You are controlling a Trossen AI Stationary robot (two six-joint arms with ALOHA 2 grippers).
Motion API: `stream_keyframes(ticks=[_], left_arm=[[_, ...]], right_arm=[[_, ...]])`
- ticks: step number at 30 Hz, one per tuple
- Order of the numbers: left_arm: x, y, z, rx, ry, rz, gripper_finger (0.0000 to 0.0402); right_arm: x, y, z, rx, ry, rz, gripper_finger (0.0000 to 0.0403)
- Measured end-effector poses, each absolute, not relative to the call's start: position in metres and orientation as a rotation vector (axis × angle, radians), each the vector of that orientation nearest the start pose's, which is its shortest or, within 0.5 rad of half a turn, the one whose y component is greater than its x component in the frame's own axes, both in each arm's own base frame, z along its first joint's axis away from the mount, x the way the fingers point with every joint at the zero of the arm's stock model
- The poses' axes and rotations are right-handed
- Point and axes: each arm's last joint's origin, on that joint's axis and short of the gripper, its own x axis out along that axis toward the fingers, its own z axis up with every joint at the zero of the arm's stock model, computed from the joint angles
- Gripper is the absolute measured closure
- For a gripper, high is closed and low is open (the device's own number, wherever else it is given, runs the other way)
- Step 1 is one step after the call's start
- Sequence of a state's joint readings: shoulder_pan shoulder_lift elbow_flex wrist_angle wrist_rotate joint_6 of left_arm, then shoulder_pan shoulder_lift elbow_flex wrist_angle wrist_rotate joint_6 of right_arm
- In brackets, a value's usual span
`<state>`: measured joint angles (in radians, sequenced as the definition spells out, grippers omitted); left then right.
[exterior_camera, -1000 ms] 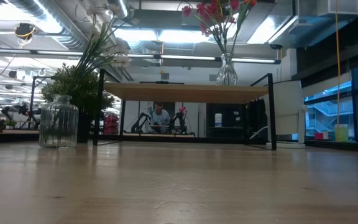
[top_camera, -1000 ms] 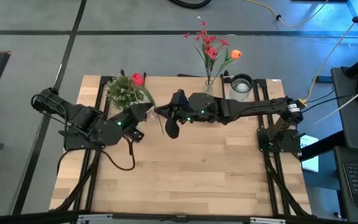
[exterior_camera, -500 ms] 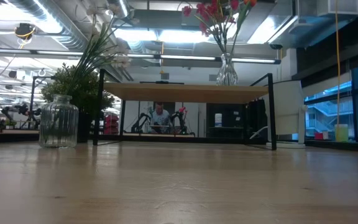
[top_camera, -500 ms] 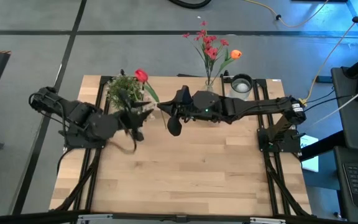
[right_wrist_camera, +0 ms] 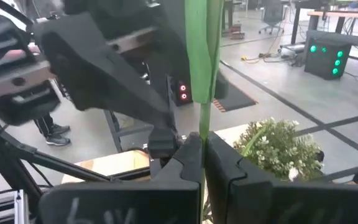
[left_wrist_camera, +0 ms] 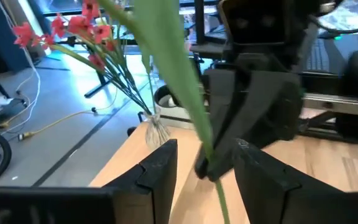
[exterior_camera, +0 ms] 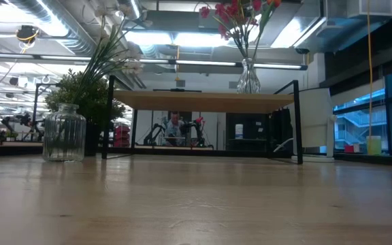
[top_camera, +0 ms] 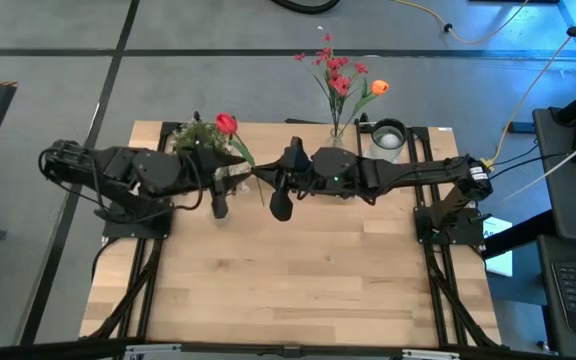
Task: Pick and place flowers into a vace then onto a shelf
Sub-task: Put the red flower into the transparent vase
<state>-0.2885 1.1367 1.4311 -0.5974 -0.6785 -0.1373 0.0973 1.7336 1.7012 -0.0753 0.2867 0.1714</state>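
The open fingers of my left gripper are low on the tulip's stem, next to my right gripper, so they should rise and grip just under the tulip's blossom (top_camera: 236,138).
The red tulip (top_camera: 227,123) has a long green stem (left_wrist_camera: 185,93) and is lifted above the table's far middle. My right gripper (top_camera: 261,176) reaches in from the table's right and is shut on that stem. My left gripper (top_camera: 238,176) comes from the left and is open. Its fingers (left_wrist_camera: 160,171) stand on either side of the stem, right in front of the right gripper, without touching it. A clear vase (top_camera: 336,136) with a red spray and an orange tulip stands on the shelf (exterior_camera: 206,101). A ribbed glass vase (exterior_camera: 64,133) with white flowers stands on the table. My right gripper pinches the tulip's green stem (right_wrist_camera: 199,118) between its two fingers (right_wrist_camera: 185,162), well below the blossom. The fingers come about level from the table's right and lie across the stem. The tulip is lifted clear and slants upward, with its blossom toward the far left.
A bushy green potted plant (top_camera: 198,145) stands at the far left, close behind my left gripper. A pale round cup (top_camera: 388,135) sits at the far right near the shelf's black legs. The near half of the tabletop (top_camera: 288,280) is bare wood. A person shows in the room beyond (exterior_camera: 174,126).
My left arm has turned its wrist, staying nearly in place high above the table. It has turned level, and its open fingers have come around the tulip's stem. My right gripper has kept its hold, and the blossom has shifted slightly toward the far edge.
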Motion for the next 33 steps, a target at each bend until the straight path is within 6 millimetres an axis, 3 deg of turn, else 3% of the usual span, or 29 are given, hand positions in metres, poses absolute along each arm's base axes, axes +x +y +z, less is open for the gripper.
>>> stream_keyframes(ticks=[9,17,26,33], left_arm=[[0.215,-0.036,0.452,-0.047,0.169,0.377,0.0248],[0.215,-0.033,0.457,-0.063,0.124,0.382,0.0266],[0.214,-0.033,0.458,-0.058,0.115,0.362,0.0314],[0.214,-0.033,0.458,-0.038,0.124,0.359,0.0375]], right_arm=[[0.403,0.035,0.405,0.126,0.097,-0.186,0.0399],[0.402,0.038,0.401,0.117,0.138,-0.181,0.0399],[0.402,0.037,0.400,0.114,0.150,-0.184,0.0398],[0.402,0.037,0.400,0.110,0.151,-0.186,0.0380]])
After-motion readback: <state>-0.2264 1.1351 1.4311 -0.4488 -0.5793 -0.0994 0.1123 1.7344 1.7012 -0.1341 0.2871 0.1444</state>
